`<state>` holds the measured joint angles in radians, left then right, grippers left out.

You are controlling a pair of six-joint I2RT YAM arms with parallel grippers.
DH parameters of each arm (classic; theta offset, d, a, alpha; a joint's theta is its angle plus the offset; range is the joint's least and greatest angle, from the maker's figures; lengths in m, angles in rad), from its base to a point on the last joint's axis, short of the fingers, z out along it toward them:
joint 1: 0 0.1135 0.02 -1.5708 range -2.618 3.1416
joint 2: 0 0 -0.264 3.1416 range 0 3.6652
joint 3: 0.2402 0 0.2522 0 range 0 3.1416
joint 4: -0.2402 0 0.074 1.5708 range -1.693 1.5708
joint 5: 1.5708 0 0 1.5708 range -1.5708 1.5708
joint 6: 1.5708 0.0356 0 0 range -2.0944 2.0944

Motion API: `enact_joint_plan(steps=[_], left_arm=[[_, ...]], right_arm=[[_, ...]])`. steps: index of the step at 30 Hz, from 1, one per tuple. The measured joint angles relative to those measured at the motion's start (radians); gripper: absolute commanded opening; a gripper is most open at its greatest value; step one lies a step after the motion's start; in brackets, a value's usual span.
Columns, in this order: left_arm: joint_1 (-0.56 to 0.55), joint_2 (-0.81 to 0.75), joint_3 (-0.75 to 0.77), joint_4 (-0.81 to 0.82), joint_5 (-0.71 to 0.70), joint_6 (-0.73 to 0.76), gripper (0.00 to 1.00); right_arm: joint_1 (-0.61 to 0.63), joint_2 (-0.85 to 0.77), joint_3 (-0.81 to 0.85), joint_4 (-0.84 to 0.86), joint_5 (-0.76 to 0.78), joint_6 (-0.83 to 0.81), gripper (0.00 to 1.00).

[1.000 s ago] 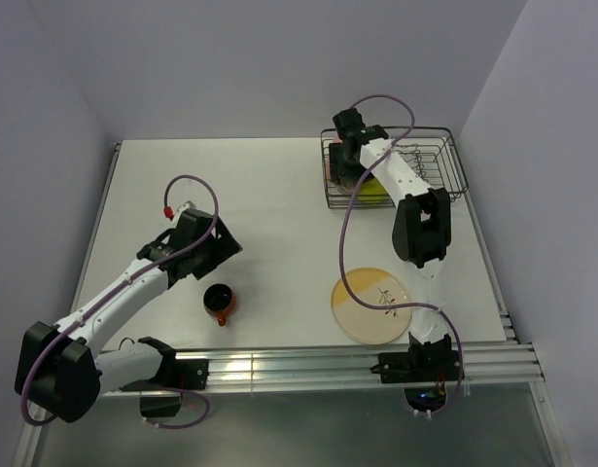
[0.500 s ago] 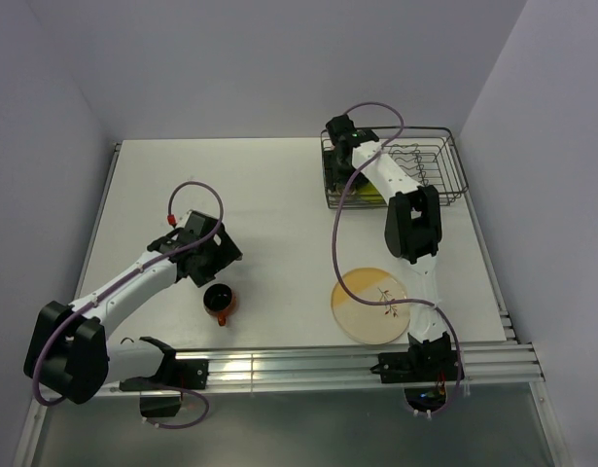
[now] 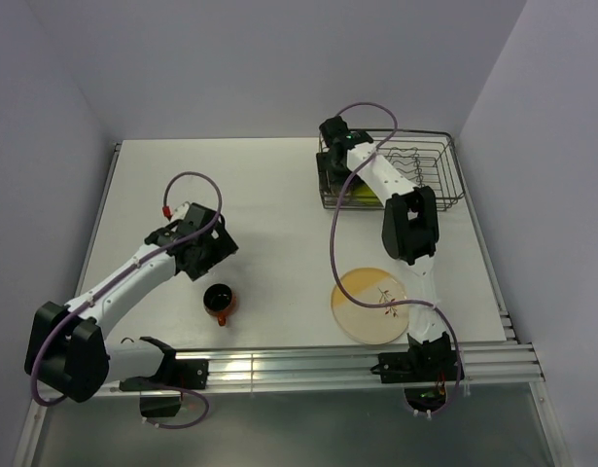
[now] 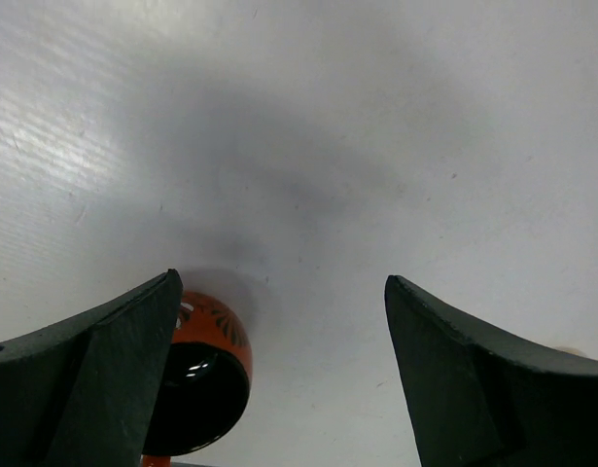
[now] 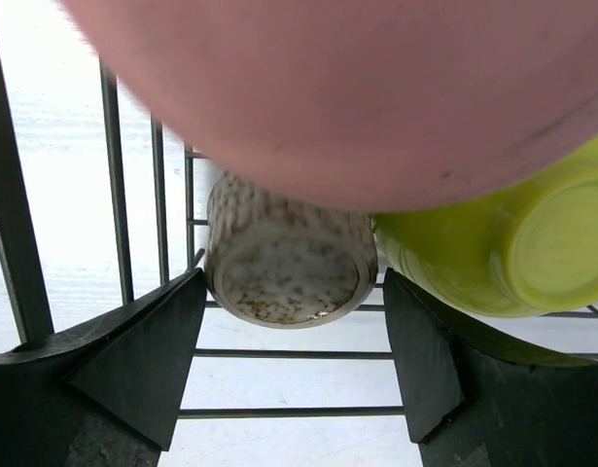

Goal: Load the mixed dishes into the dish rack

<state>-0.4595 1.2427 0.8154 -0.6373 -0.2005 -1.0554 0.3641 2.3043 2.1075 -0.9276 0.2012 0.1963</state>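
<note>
Next, I close my left gripper on the rim [image 3: 231,294] [image 4: 248,382] of the orange mug, on the side toward the pale-yellow plate, with one finger inside the mug.
The dish rack [image 3: 435,165] stands at the table's back right. In the right wrist view its left end holds a pink tumbler [image 5: 357,97], a speckled greyish-beige cup [image 5: 284,268] and a lime-green bowl [image 5: 503,253]. My right gripper [image 5: 294,292] has the cup between its fingertips. It hovers over the rack's left end [image 3: 334,161]. The orange mug [image 3: 219,303] with a dark inside stands on the table. My left gripper [image 3: 203,255] is open and empty just behind it; the mug [image 4: 206,375] peeks out beside the left finger. The pale-yellow plate [image 3: 372,305] lies front right.
The rack's wavy plate-slot wires [image 3: 415,156] fill its right half. The rack's side wires [image 5: 114,175] stand close to my right gripper's left finger. An aluminium rail [image 3: 308,365] runs along the table's near edge, just in front of the plate.
The right wrist has shifted left along the rack's left end, and its jaws stand a little wider. The left gripper has drifted slightly back from the mug.
</note>
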Motion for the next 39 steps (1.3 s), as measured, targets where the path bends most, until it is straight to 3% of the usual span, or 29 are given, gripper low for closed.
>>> enact_joint_plan(steps=[9,17,27,39], left_arm=[[0.0,0.031,0.21,-0.103,-0.195,0.068,0.92],[-0.002,0.173,0.366,-0.213,-0.427,0.092,0.94],[-0.037,0.26,0.393,-0.34,-0.64,0.033,0.96],[-0.116,0.305,0.437,-0.413,-0.72,-0.043,0.97]], right_arm=[[0.013,-0.005,-0.01,0.008,0.017,0.0,0.84],[0.016,-0.079,-0.151,0.069,0.032,0.025,0.85],[0.047,-0.182,-0.186,0.077,0.074,0.069,0.85],[0.108,-0.214,-0.187,0.063,0.117,0.107,0.85]])
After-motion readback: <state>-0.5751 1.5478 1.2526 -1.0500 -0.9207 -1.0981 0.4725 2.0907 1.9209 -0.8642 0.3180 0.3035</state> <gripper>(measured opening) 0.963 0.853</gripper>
